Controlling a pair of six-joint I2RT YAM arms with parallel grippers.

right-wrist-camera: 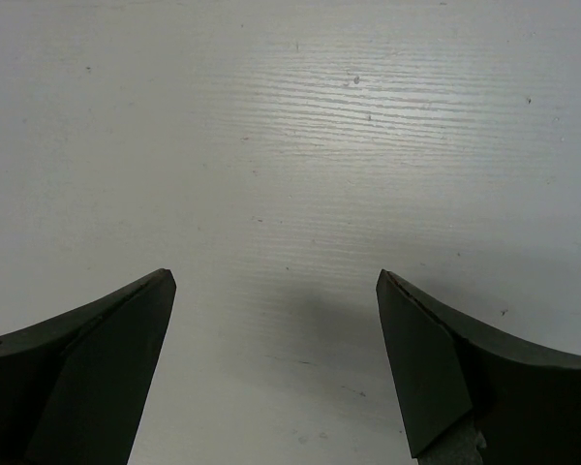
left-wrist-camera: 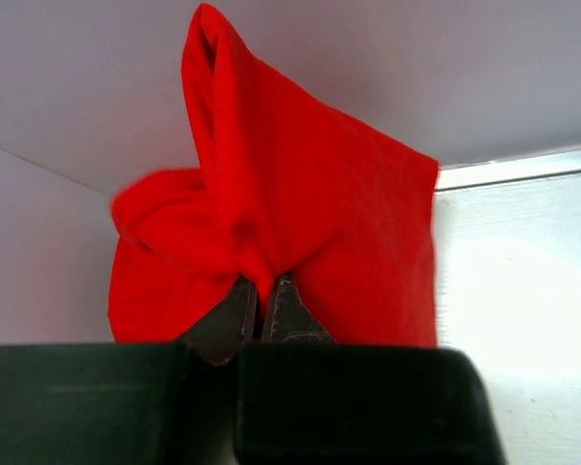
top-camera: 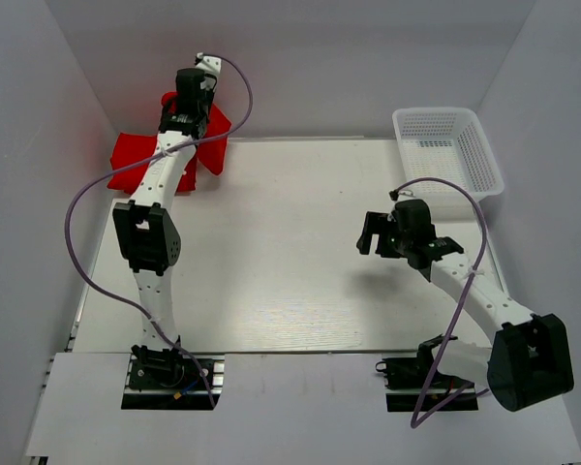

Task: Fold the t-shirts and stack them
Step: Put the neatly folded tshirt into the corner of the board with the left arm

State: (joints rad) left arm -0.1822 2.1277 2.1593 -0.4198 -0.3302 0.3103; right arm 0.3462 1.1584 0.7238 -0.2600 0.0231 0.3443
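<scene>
The robot's left gripper will release the red t-shirt on the far table corner (top-camera: 158, 160) across from the white basket.
A bright red t-shirt (top-camera: 136, 150) lies bunched at the far left corner of the table, partly behind my left arm. My left gripper (top-camera: 189, 108) is shut on a fold of it. In the left wrist view the red t-shirt (left-wrist-camera: 310, 223) hangs bunched from the closed gripper (left-wrist-camera: 263, 291), lifted against the back wall. My right gripper (top-camera: 373, 232) is open and empty over the bare table at the right. In the right wrist view the right gripper (right-wrist-camera: 276, 286) shows only white table between its fingers.
A white plastic mesh basket (top-camera: 447, 145) stands at the far right corner. White walls close in the table (top-camera: 290, 271) at the back and both sides. A purple cable loops beside each arm.
</scene>
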